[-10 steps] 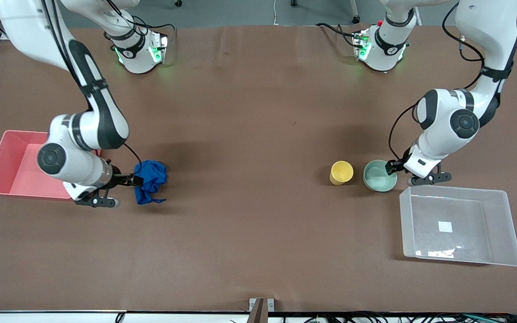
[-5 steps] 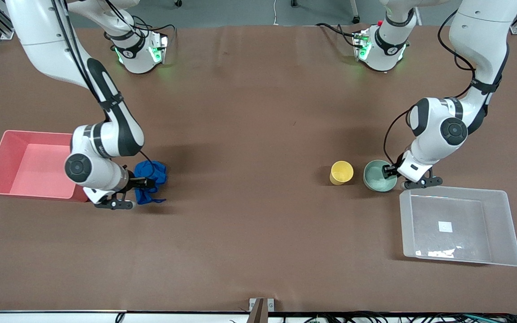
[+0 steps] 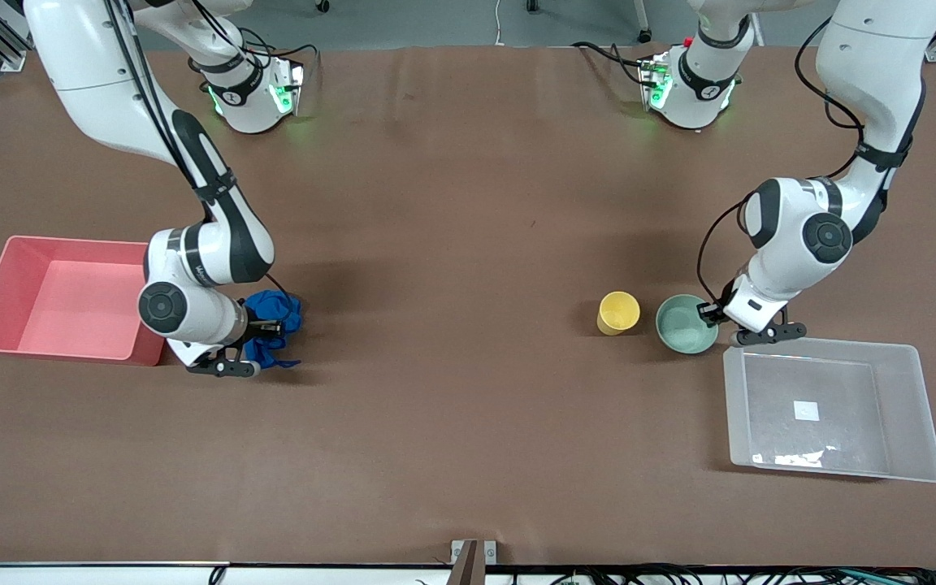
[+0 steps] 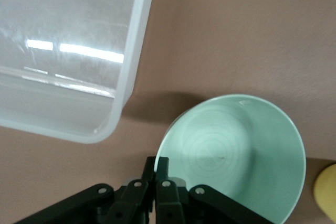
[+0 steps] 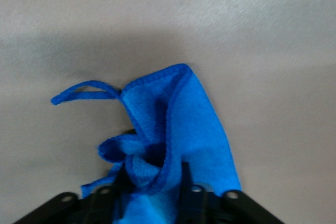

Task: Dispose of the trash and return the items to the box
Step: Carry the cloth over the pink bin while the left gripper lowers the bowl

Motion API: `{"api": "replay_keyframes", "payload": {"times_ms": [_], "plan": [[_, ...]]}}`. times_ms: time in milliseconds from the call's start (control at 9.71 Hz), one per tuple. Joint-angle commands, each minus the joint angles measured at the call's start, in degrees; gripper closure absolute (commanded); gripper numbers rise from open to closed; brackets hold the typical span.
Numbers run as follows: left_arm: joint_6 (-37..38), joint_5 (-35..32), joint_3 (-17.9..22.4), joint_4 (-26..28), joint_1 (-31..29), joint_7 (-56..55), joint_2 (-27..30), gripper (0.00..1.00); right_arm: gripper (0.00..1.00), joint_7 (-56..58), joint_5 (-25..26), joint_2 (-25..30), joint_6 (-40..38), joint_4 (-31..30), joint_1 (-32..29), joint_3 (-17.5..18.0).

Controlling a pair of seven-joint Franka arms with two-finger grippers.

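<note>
I need to let go of the mint-green bowl with my left gripper inside the clear box, against the cup-side edge of its white label (image 3: pixel 788 398).
The blue cloth (image 3: pixel 275 321) lies crumpled on the table beside the pink bin. My right gripper (image 3: pixel 271 329) is low at it, open, with a finger on each side of the wad (image 5: pixel 168 129); my right gripper (image 5: pixel 151 169) shows there too. The mint-green bowl (image 3: pixel 685 325) stands beside the yellow cup (image 3: pixel 618 313), next to the clear box (image 3: pixel 834 345). My left gripper (image 3: pixel 710 312) is shut on the bowl's rim (image 4: pixel 236 150), one finger inside and one outside; my left gripper (image 4: pixel 156 160) shows there too. The cup's edge (image 4: pixel 326 190) and the box's corner (image 4: pixel 134 51) are in the left wrist view.
The pink bin (image 3: pixel 70 241) stands at the right arm's end of the table, holding nothing. The clear box holds nothing but its white label (image 3: pixel 806 410). The brown table (image 3: pixel 452 325) stretches bare between cloth and cup.
My right arm has lowered to the cloth, and its fingers now straddle it. My left gripper has settled on the bowl's rim; the bowl has shifted slightly.
</note>
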State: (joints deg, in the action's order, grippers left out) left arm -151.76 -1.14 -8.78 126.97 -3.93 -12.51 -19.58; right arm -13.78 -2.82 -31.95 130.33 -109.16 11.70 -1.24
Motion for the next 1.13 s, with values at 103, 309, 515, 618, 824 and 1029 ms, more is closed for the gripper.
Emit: {"api": "replay_keyframes", "payload": {"times_ms": [103,309,515,618,824,1029], "plan": [[10.7,-0.4,-1.1,-4.4,-0.3,-0.3,5.8,0.99,0.86,-2.2,1.6,0.6,-2.4,-0.2,0.3,-0.3],[15.3,-1.0,-0.9,-11.0,-1.6,0.9,5.4,0.99,0.86,-2.3,1.6,2.0,-4.0,0.0,-0.3,-0.3],[17.1,-1.6,-0.5,-17.3,-3.4,4.7,2.3,0.99,0.86,-2.3,1.6,4.4,-5.5,0.2,-1.3,-0.3],[17.5,-1.6,-0.5,-20.5,-5.2,7.7,-0.1,0.99,0.86,-2.3,1.6,6.0,-6.7,0.4,-2.1,-0.3],[17.6,-1.7,-0.5,-25.7,-8.7,16.1,-4.6,0.99,0.86,-1.9,1.6,10.1,-10.4,0.7,-4.2,-0.3],[17.6,-1.7,-0.5,-30.4,-11.5,24.6,-9.0,0.99,0.86,0.1,1.7,15.1,-15.3,1.3,-7.5,-0.3]]}}
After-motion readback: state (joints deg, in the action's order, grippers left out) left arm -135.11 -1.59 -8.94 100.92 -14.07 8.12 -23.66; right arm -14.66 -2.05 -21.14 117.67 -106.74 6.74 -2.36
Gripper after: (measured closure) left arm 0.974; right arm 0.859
